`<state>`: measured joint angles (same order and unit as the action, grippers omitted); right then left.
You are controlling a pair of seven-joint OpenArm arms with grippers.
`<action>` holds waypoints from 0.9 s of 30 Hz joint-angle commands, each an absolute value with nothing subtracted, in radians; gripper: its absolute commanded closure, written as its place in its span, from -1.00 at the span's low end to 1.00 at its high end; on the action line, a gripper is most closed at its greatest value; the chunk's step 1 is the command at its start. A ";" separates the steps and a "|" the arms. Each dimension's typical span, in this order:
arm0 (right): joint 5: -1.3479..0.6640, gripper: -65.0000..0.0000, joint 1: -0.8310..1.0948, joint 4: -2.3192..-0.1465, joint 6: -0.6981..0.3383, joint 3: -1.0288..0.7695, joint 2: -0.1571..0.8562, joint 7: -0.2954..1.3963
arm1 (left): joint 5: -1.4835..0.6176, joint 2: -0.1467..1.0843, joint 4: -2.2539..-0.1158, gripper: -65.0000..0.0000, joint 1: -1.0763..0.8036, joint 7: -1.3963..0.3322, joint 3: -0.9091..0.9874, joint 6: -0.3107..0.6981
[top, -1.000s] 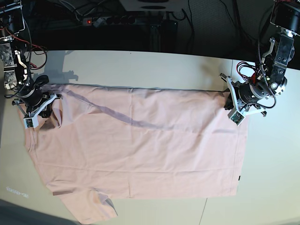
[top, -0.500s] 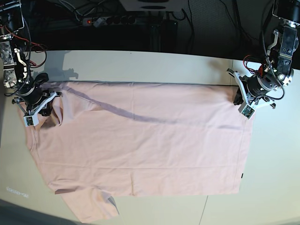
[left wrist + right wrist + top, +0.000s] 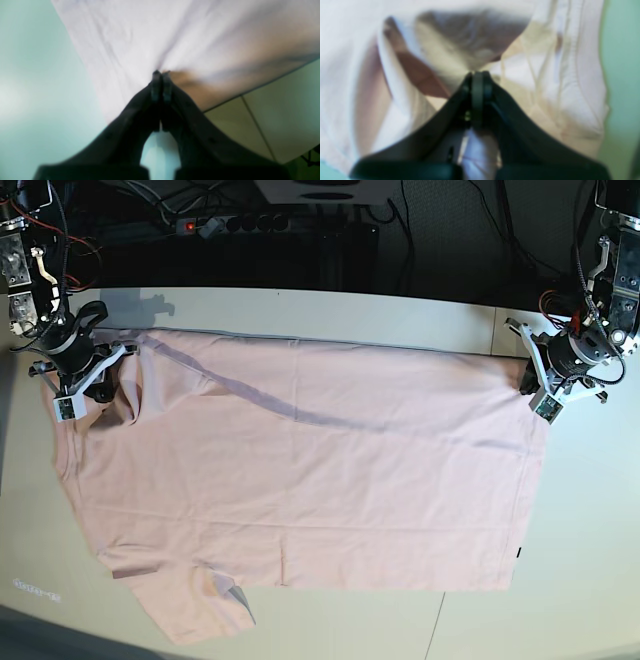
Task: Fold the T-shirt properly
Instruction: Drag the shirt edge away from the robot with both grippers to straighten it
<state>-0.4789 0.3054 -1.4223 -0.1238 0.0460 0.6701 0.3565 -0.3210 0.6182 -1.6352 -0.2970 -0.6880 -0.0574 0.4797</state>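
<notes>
Next, I let go of the T-shirt's corner with my left gripper on the pale table [image 3: 561, 323] near the edge closest to me.
The pale pink T-shirt [image 3: 300, 470] lies spread plain side up across the table, one short sleeve at the bottom left. At the shirt's top right corner my left gripper [image 3: 536, 390] is shut on the cloth; in the left wrist view the gripper [image 3: 160, 73] pinches the T-shirt [image 3: 175, 32] with folds fanning out from its tips. At the top left corner my right gripper [image 3: 92, 385] is shut on the shirt. The right wrist view shows that gripper [image 3: 477, 73] closed on bunched cloth of the T-shirt [image 3: 557, 75]. A long crease runs from the top left toward the middle.
The pale table [image 3: 590, 520] has a seam line at the lower right. A power strip [image 3: 250, 222] and cables lie in the dark area beyond the table's far edge. Both arms stand at the table's far corners.
Both grippers moved toward the far edge of the table, the left one also outward to the right, dragging the shirt's top edge up and stretching it flatter.
</notes>
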 commanded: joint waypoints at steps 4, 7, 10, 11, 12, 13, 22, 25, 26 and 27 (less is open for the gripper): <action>-0.468 1.00 0.383 -1.448 -0.169 0.020 0.678 0.479 | -0.322 0.632 -1.631 1.00 -0.351 -0.759 -0.059 0.494; -0.468 1.00 0.411 -1.461 -0.169 -0.002 0.679 0.479 | -0.322 0.632 -1.631 1.00 -0.356 -0.760 -0.059 0.494; -0.468 1.00 0.429 -1.464 -0.169 -0.016 0.679 0.479 | -0.330 0.632 -1.641 1.00 -0.368 -0.760 -0.059 0.494; -0.468 1.00 0.433 -1.464 -0.170 -0.017 0.678 0.479 | -0.330 0.632 -1.651 1.00 -0.377 -0.763 -0.059 0.494; -0.468 1.00 0.439 -1.464 -0.170 -0.018 0.679 0.479 | -0.330 0.632 -1.665 1.00 -0.389 -0.764 -0.059 0.494; -0.468 1.00 0.441 -1.464 -0.170 -0.018 0.678 0.479 | -0.329 0.632 -1.681 1.00 -0.403 -0.763 -0.059 0.494; -0.468 1.00 0.447 -1.464 -0.173 -0.018 0.679 0.479 | -0.329 0.615 -1.779 1.00 -0.496 -0.760 0.020 0.495; -0.468 1.00 0.447 -1.464 -0.173 -0.018 0.679 0.479 | -0.342 0.612 -1.779 1.00 -0.505 -0.760 0.074 0.523; -0.468 1.00 0.448 -1.464 -0.173 -0.018 0.679 0.479 | -0.341 0.612 -1.779 1.00 -0.505 -0.760 0.085 0.530; -0.468 1.00 0.450 -1.464 -0.173 -0.018 0.679 0.479 | -0.340 0.612 -1.779 1.00 -0.508 -0.760 0.092 0.533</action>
<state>-0.4828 0.4217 -1.4784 -0.1246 -0.0235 0.6701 0.3531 -0.3603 0.5987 -1.7760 -0.5014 -0.7296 0.0853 0.5133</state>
